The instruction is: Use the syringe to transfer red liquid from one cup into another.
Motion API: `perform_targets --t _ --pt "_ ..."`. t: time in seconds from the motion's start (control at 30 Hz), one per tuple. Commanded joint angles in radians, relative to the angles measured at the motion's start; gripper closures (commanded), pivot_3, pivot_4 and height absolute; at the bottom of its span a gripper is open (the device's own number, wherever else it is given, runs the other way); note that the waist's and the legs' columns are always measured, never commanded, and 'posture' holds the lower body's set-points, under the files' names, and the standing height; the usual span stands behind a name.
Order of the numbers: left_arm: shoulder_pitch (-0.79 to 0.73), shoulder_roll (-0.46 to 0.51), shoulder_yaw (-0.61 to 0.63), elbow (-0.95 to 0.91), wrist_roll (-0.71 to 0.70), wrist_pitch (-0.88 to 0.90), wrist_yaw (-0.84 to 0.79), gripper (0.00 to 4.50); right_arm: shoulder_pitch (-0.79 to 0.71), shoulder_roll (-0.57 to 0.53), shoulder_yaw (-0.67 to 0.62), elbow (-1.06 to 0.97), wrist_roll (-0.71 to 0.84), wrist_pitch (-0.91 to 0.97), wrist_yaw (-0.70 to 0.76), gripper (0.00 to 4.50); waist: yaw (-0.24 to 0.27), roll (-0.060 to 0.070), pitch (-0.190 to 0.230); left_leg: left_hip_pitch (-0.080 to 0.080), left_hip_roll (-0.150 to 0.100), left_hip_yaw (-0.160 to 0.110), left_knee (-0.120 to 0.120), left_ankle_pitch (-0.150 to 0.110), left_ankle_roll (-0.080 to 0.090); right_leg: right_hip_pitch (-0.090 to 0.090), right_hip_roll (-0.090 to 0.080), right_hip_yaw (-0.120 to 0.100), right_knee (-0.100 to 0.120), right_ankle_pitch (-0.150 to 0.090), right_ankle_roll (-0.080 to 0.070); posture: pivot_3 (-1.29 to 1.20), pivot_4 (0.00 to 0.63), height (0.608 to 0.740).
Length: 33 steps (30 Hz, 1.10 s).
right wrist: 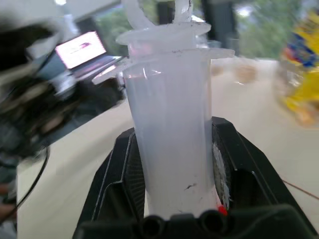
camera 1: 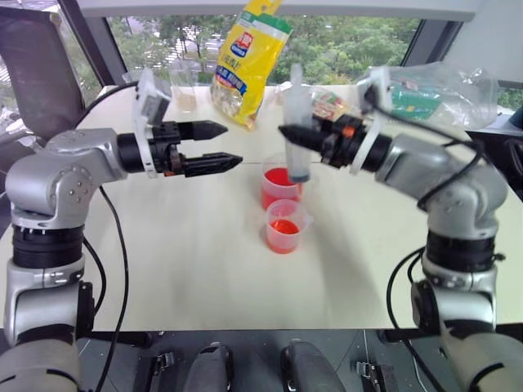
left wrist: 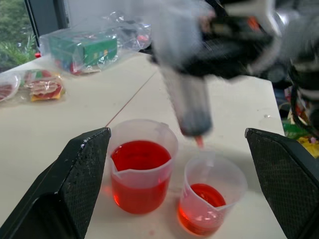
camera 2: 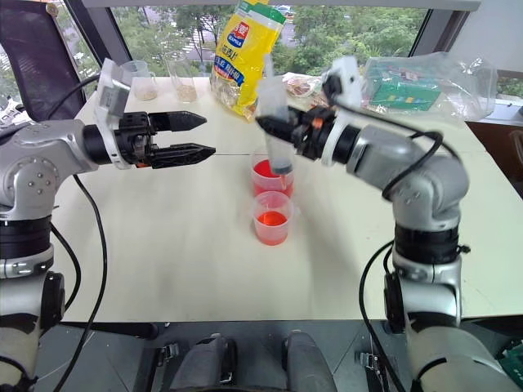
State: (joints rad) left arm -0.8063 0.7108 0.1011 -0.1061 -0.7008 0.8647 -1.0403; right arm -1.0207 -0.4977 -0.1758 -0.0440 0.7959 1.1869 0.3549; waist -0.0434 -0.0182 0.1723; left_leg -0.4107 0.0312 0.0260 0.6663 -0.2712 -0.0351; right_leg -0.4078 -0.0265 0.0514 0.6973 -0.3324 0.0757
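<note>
I need to release the syringe from my right gripper on the bare table (camera 1: 355, 211) next to the two cups, opposite my left gripper.
My right gripper (camera 1: 292, 135) is shut on the barrel of the syringe (camera 1: 301, 162), holding it upright with the nozzle down. The dark plunger seal sits low in the barrel. The tip hangs just above the rim of the shorter cup (camera 1: 284, 229), clear of the taller cup (camera 1: 278, 189). Red liquid (left wrist: 140, 155) fills much of the taller cup, and a shallow layer lies in the shorter one (left wrist: 205, 195). My left gripper (camera 1: 231, 144) is open and level to the left of the cups, pointing at them with nothing between its fingers (left wrist: 70, 189).
A yellow snack bag (camera 1: 245, 61) stands at the back of the table (camera 1: 188, 261). A clear plastic bag holding a green box (camera 1: 433, 94) lies at the back right. Small clear cups (camera 1: 185, 88) stand at the back left, and snack packets (left wrist: 44, 85) lie to the right of the yellow bag.
</note>
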Motion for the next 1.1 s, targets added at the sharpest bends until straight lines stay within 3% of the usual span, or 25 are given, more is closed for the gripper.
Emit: perform_targets --t 0.03,0.2,0.37,0.53,0.83,0.87,0.9,1.0,1.1 --pt "0.027 0.003 0.024 -0.061 -0.018 -0.018 0.016 0.04 -0.161 -0.081 0.004 0.207 -0.110 0.150 -0.098 3.09 0.002 0.000 0.000 0.000 0.000 0.000 0.000 0.000 0.000 0.000 0.000 0.000 0.000 0.000 0.000 0.00 0.150 0.740" --pt "0.068 -0.002 0.029 -0.102 -0.035 -0.016 0.035 0.04 -0.241 -0.171 0.236 0.389 -0.236 0.258 -0.017 3.09 0.000 0.000 0.000 -0.002 0.000 0.000 -0.003 -0.001 0.002 0.000 0.000 0.000 -0.007 0.000 0.000 0.00 0.150 0.740" --pt "0.101 0.005 0.040 -0.141 -0.052 -0.006 0.061 0.04 -0.221 -0.172 0.367 0.536 -0.339 0.216 0.066 3.09 -0.001 0.000 0.000 -0.005 0.000 0.002 -0.003 -0.002 0.004 -0.003 0.000 0.001 -0.008 0.000 0.000 0.00 0.150 0.740" --pt "0.126 0.015 0.042 -0.172 -0.056 -0.006 0.088 0.04 -0.182 -0.150 0.466 0.626 -0.418 0.177 0.144 3.09 0.000 0.000 0.000 -0.008 0.000 0.001 -0.002 -0.002 0.003 -0.005 0.000 0.000 -0.009 0.000 0.000 0.00 0.150 0.740" --pt "0.149 0.024 0.064 -0.203 -0.103 0.014 0.121 0.04 -0.132 -0.126 0.516 0.688 -0.515 0.152 0.231 3.09 0.001 0.000 0.000 -0.008 0.000 0.000 -0.001 -0.002 0.003 -0.004 0.000 -0.001 -0.008 0.000 0.000 0.00 0.150 0.740" --pt "0.150 0.024 0.064 -0.204 -0.106 0.015 0.123 0.00 -0.132 -0.127 0.512 0.685 -0.519 0.156 0.237 2.06 0.002 0.000 0.000 -0.008 0.000 0.000 -0.001 -0.002 0.003 -0.004 0.000 -0.001 -0.008 0.000 0.000 0.00 0.150 0.740" --pt "0.150 0.025 0.063 -0.204 -0.108 0.016 0.126 0.00 -0.133 -0.126 0.509 0.683 -0.524 0.159 0.242 1.84 0.002 0.000 0.000 -0.008 0.000 0.000 -0.001 -0.002 0.003 -0.003 0.000 -0.001 -0.008 0.000 0.000 0.00 0.150 0.740" --pt "0.155 0.027 0.054 -0.203 -0.108 0.013 0.130 0.00 -0.135 -0.144 0.482 0.633 -0.518 0.180 0.262 0.25 0.001 0.000 0.000 -0.008 0.000 0.000 -0.001 -0.002 0.003 -0.003 0.000 -0.001 -0.008 0.000 0.000 0.00 0.150 0.740" --pt "0.162 0.035 0.051 -0.208 -0.107 0.013 0.129 0.00 -0.116 -0.203 0.482 0.501 -0.503 0.173 0.313 0.06 0.003 0.000 0.000 -0.008 0.000 -0.001 -0.001 -0.002 0.003 -0.004 0.000 -0.001 -0.008 0.000 0.000 0.00 0.150 0.740"
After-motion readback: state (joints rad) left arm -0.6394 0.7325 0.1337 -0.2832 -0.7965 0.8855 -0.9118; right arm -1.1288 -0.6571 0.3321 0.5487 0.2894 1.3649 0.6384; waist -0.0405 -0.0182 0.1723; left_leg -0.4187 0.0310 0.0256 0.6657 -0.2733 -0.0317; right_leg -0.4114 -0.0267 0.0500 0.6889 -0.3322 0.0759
